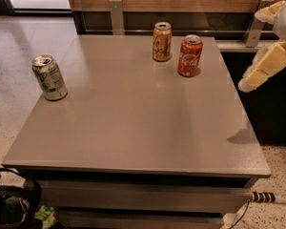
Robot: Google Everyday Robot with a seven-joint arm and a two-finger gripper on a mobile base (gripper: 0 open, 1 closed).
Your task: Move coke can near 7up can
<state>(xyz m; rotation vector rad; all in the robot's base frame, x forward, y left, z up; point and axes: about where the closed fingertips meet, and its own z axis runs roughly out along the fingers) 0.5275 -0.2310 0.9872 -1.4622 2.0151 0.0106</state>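
I will next reach the red coke can beside the orange-gold can and grip around the coke can's middle [188,59].
The red coke can [189,56] stands upright at the far right of the grey table [133,123]. The whitish 7up can [49,77] with green markings stands upright near the table's left edge, far from the coke can. My gripper [251,81] is a cream-coloured piece at the right edge of the camera view. It hangs beyond the table's right edge, to the right of the coke can and apart from it. It holds nothing that I can see.
An orange-gold can [161,42] stands just left of and behind the coke can. A wooden wall with metal brackets [117,15] runs behind the table. Black cables [12,199] lie on the floor at the lower left.
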